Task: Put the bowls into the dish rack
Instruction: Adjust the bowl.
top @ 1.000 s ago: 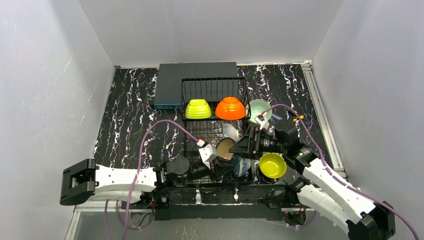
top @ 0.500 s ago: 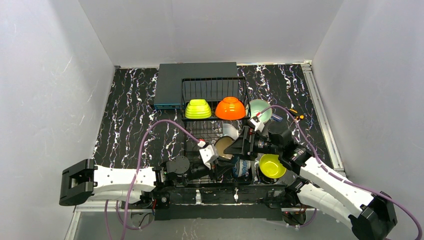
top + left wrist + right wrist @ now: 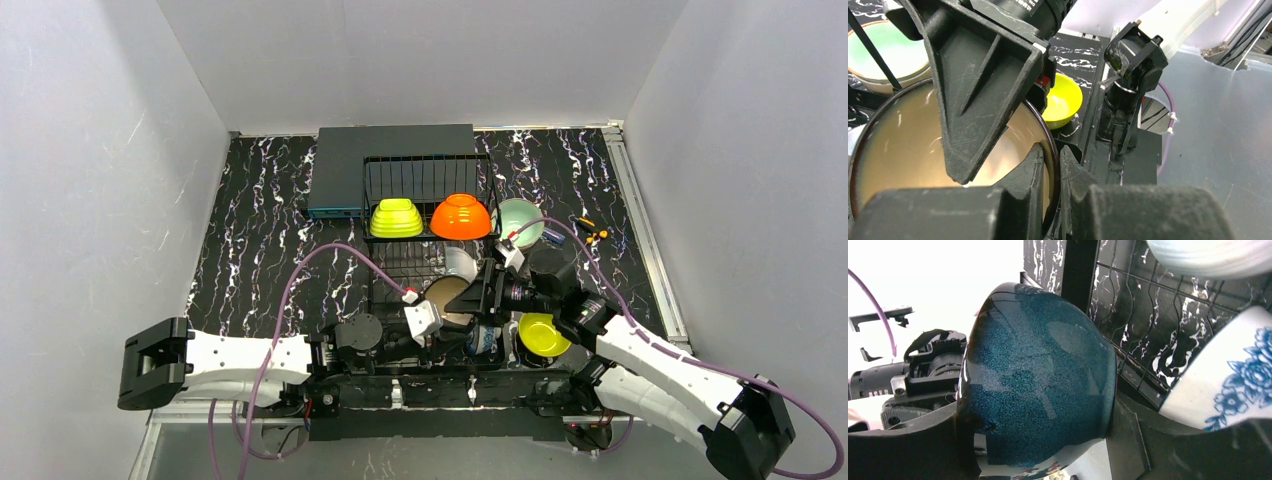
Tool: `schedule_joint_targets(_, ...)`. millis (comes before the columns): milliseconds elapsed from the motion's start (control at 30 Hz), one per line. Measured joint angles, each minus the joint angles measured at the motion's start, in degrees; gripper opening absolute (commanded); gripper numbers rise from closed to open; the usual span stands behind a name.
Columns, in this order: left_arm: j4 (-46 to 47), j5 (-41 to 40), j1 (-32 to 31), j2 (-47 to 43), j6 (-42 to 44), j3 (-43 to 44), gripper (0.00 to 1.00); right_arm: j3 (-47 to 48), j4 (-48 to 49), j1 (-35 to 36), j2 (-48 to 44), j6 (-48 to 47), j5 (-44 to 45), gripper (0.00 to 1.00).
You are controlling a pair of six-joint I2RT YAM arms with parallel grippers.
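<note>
The robot's left gripper pinches the teal bowl's front rim beside the right gripper's finger, so the left gripper will open and take the rim (image 3: 426,292) opposite the right gripper.
A teal bowl with a beige inside (image 3: 445,297) hangs over the front of the black wire dish rack (image 3: 420,180). My left gripper (image 3: 440,320) is shut on its rim; the left wrist view shows both fingers pinching the dark rim (image 3: 1052,165) of the bowl (image 3: 908,150). My right gripper (image 3: 478,295) spans the same bowl (image 3: 1038,375) from rim to base, one finger (image 3: 978,90) inside it. Lime green (image 3: 396,217) and orange (image 3: 461,216) bowls sit on the raised back tier. A white bowl (image 3: 460,262) and a blue-white patterned bowl (image 3: 483,338) are in the rack.
A mint bowl (image 3: 518,220) stands at the rack's right, and a yellow bowl (image 3: 543,333) sits on the table under my right arm. A flat dark grey box (image 3: 390,165) lies behind the rack. A small orange-black tool (image 3: 590,235) lies at the right.
My right gripper has moved left onto the teal bowl and now spans it. My left wrist has turned slightly, still gripping the rim.
</note>
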Motion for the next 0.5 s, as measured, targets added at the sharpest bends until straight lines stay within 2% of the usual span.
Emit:
schedule_joint_targets(100, -0.7, -0.2, -0.5, -0.1, 0.8, 0.0, 0.0, 0.5, -2.7, 0.5, 0.2, 0.4, 0.0, 0.06)
schedule_joint_targets(133, -0.5, -0.2, -0.5, -0.2, 0.8, 0.0, 0.0, 0.9, -3.3, 0.5, 0.2, 0.3, 0.1, 0.01)
schedule_joint_targets(233, -0.2, -0.5, -0.5, -0.9, 0.7, -0.2, 0.01, 2.2, -4.5, 0.5, 0.2, -0.3, 0.4, 0.01)
schedule_joint_targets(300, 0.4, -0.6, -0.5, -1.2, 0.7, -0.5, 0.07, 3.1, -5.7, 0.7, 0.2, -1.1, 0.8, 0.01)
schedule_joint_targets(500, 3.1, -1.4, -0.5, -2.3, -1.5, -2.0, 0.43, 6.5, -10.7, 1.0, 0.2, -6.6, 2.8, 0.01)
